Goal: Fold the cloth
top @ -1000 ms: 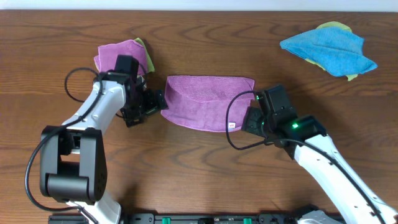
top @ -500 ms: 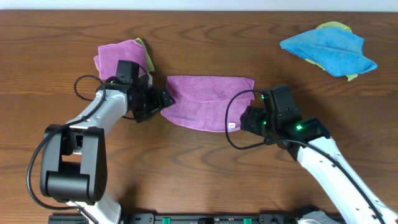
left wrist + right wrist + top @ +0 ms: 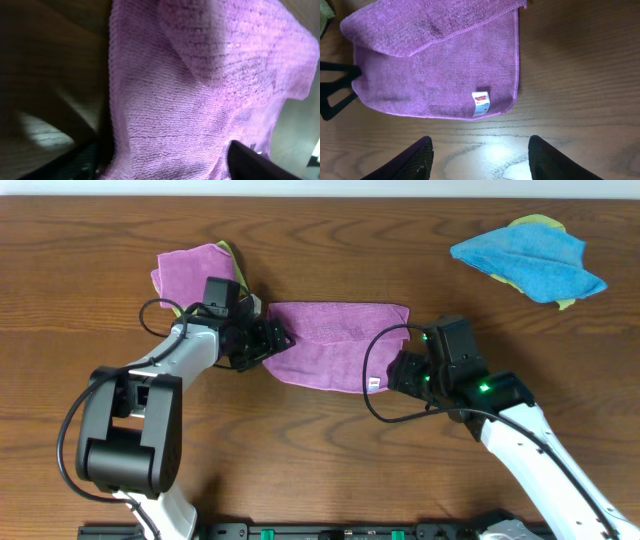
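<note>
The purple cloth lies in the middle. My right gripper goes to it next and closes on its front corner (image 3: 386,388) (image 3: 511,104) beside the white tag.
The purple cloth (image 3: 335,345) lies in the middle of the table with its far edge folded over towards the front. Its white tag (image 3: 373,382) is at the front right edge. My left gripper (image 3: 272,340) is at the cloth's left edge. In the left wrist view the cloth (image 3: 200,90) fills the middle and right, with bare wood at the left, and lies between the spread fingers (image 3: 160,162). My right gripper (image 3: 400,370) is open over bare wood just in front of the cloth's right corner. The right wrist view shows the cloth (image 3: 435,65) and tag (image 3: 480,102) beyond the fingers (image 3: 480,147).
A second purple cloth (image 3: 193,270) lies folded at the back left on a yellow-green one (image 3: 226,252). A bright blue cloth (image 3: 530,258) lies over a yellow-green one at the back right. The table is brown wood (image 3: 300,460).
My left gripper has moved right, from beside the cloth onto its left edge. My right gripper has hardly moved and stays open.
</note>
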{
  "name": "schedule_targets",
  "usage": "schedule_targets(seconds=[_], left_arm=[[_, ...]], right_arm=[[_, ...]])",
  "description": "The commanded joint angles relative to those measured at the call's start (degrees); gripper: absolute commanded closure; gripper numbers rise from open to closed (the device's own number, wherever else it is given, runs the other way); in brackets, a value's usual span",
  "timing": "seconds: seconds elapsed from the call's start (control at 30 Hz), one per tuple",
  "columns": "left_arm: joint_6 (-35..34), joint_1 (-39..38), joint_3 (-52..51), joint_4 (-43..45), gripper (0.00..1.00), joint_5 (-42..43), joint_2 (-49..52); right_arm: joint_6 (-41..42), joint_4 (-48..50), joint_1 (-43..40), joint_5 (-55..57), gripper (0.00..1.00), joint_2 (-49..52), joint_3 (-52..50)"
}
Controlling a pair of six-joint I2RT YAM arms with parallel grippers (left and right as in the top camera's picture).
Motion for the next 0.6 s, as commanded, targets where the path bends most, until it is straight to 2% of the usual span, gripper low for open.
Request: schedule_targets(seconds=[0.0,0.1,0.17,0.2,0.27,0.4,0.43,0.47,0.5,0.57], left_arm=[[-0.17,-0.42,-0.42,-0.11,0.35,1.6,1.36],[-0.17,-0.48,-0.42,-0.2,0.66,1.95,1.33],[-0.17,-0.55,-0.42,-0.15,0.84,2.67,1.36],[-0.17,-0.55,-0.42,-0.17,0.89,2.67,1.36],[-0.17,-0.52,-0.42,-0.17,0.94,2.67,1.33],[-0.13,-0.55,-0.42,-0.24,0.94,2.64,1.33],[-0.11,-0.52,-0.42,-0.44,0.86,2.62,1.33],[0.33,-0.52,-0.42,-0.79,0.66,2.58,1.36],[1.09,-0.52,-0.42,-1.18,0.52,2.43,1.33],[3.67,-0.52,-0.42,-1.95,0.5,2.16,1.33]], right_arm=[[0.31,-0.46,-0.94,-0.17,0.39,-0.76,-0.5],[0.31,-1.46,-1.97,0.02,0.41,-0.76,-0.5],[0.24,-2.21,-3.02,0.04,0.41,-0.76,-0.52],[-0.04,-2.4,-3.48,0.02,0.41,-0.76,-0.55],[-0.7,-2.71,-4.31,0.04,0.41,-0.76,-0.61],[-1.25,-3.08,-4.92,0.0,0.4,-0.76,-0.92],[-1.25,-3.15,-4.92,-0.02,0.4,-0.76,-1.07],[-1.22,-3.41,-4.9,-0.11,0.4,-0.76,-1.11],[-1.25,-3.54,-4.92,-0.26,0.4,-0.76,-1.11],[-1.22,-3.52,-4.9,-0.7,0.4,-0.76,-1.11]])
